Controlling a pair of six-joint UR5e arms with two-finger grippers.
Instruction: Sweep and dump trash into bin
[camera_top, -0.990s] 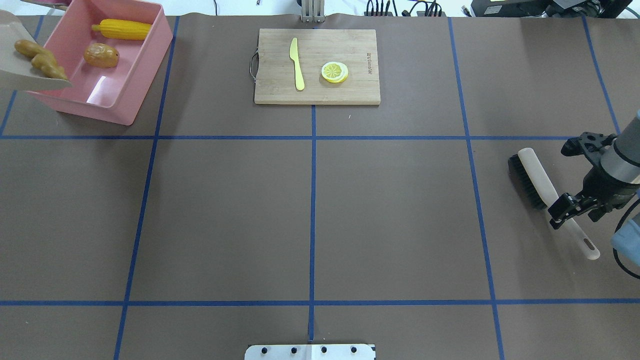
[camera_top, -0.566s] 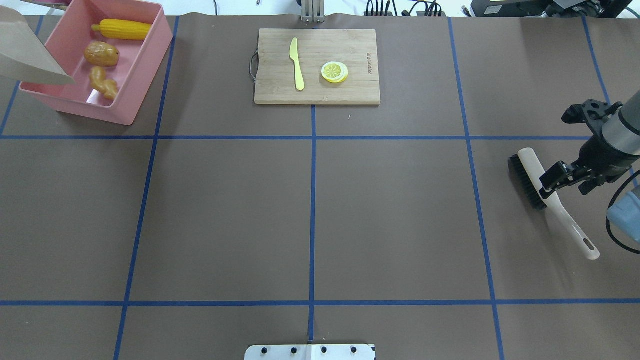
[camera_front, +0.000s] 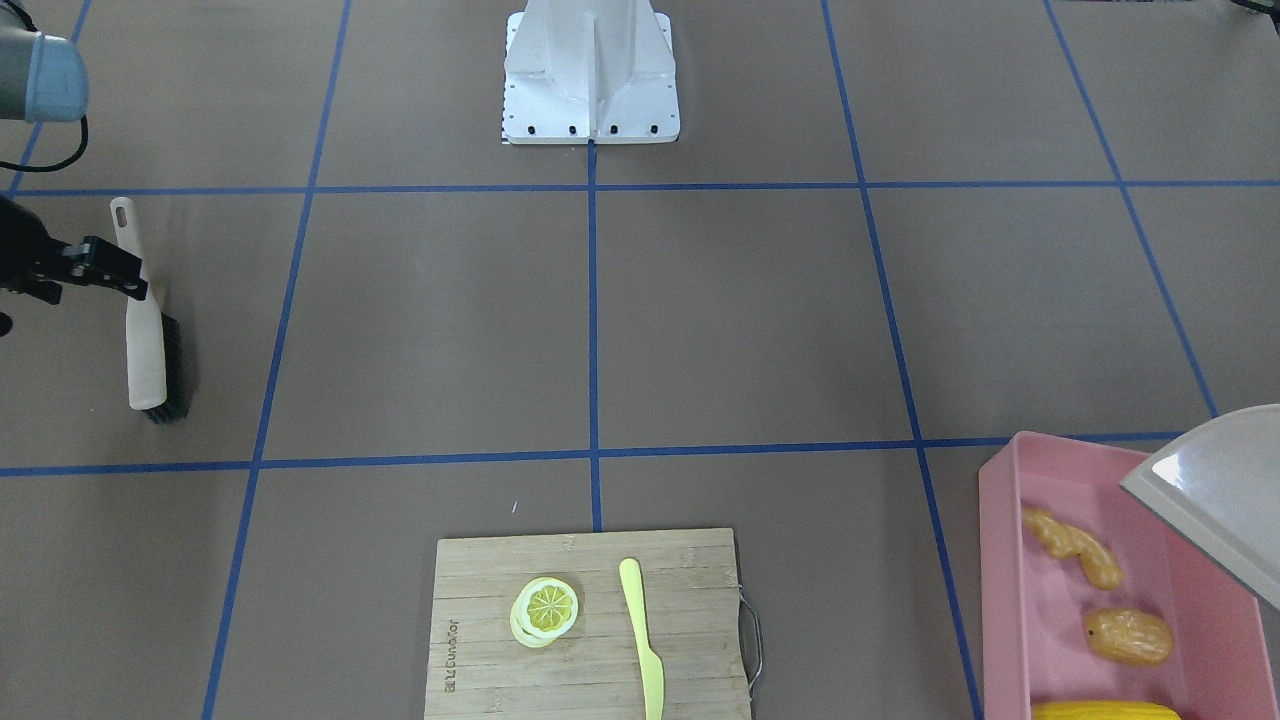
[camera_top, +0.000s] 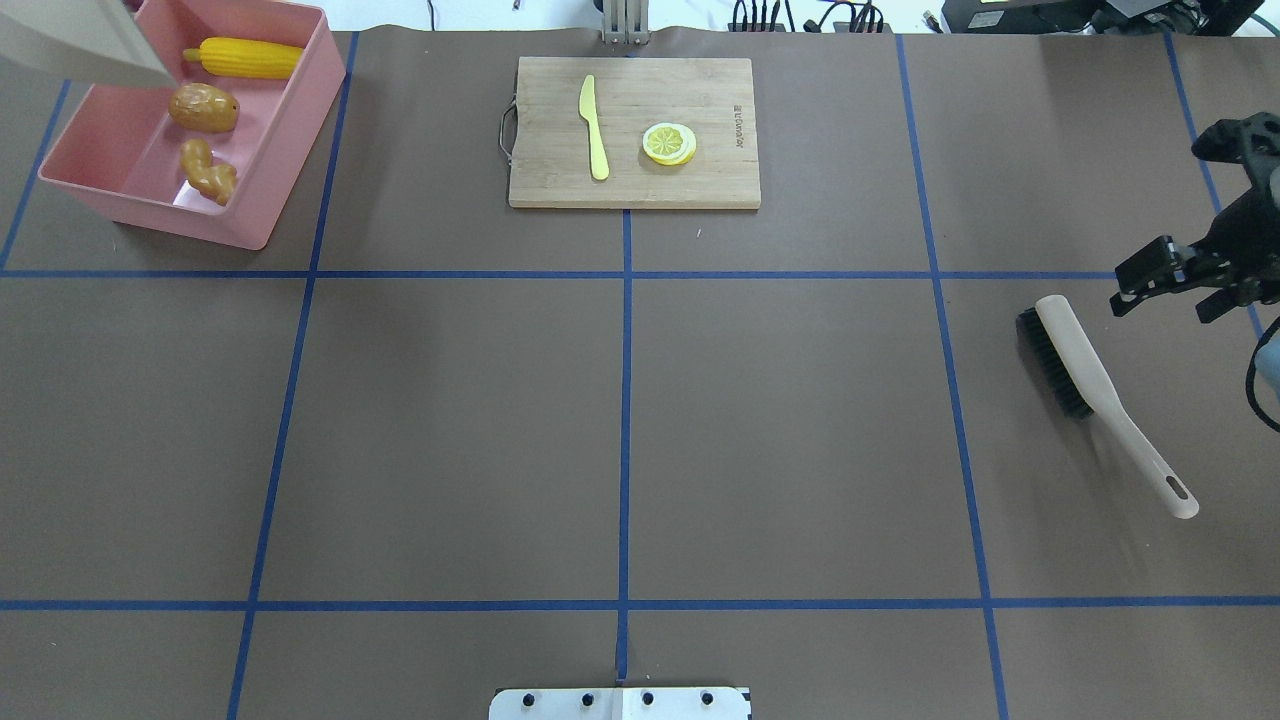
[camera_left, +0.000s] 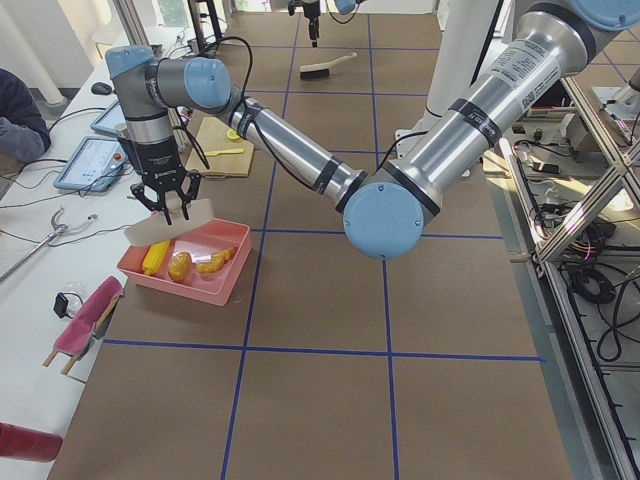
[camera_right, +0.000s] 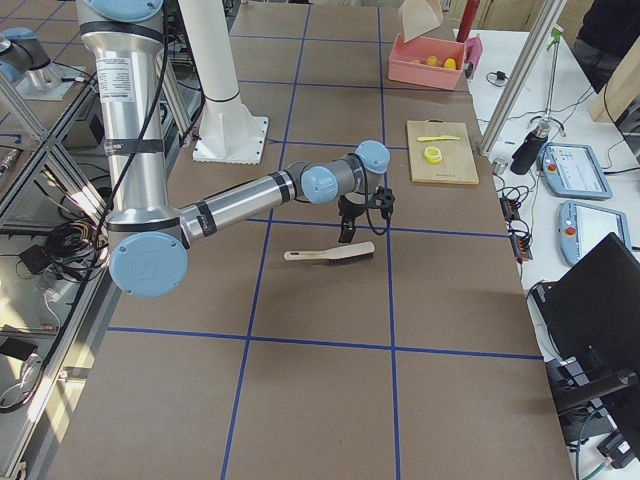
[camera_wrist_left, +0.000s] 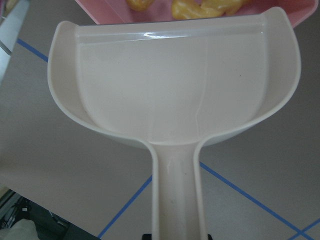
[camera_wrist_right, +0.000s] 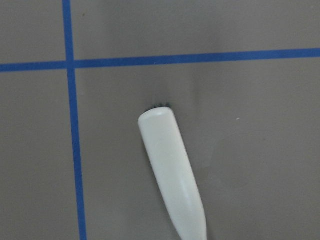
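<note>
Next, I release the beige dustpan from my left gripper in the taped square (camera_front: 717, 296) between the base plate and the pink bin.
The yellow corn cob (camera_top: 243, 57), the tan-orange potato (camera_top: 203, 108) and the knobbly ginger root (camera_top: 208, 172) all lie inside the pink bin (camera_top: 290, 130) at the far left. My left gripper (camera_left: 168, 200) is shut on the handle of the beige dustpan (camera_top: 80, 40), which hangs empty and tilted over the bin's far left corner. It also shows in the left wrist view (camera_wrist_left: 175, 90). My right gripper (camera_top: 1165, 285) is open and empty, raised just past the head of the brush (camera_top: 1085, 375), which lies flat on the table.
A wooden cutting board (camera_top: 710, 185) at the far centre carries a pale yellow-green knife (camera_top: 594, 125) and a lemon slice (camera_top: 669, 143). The robot's base plate (camera_front: 592, 80) is at the near centre. Blue tape lines grid the brown table.
The ginger root slid off the dustpan into the bin, and the dustpan rose and pulled back. My right gripper moved away toward the far side.
</note>
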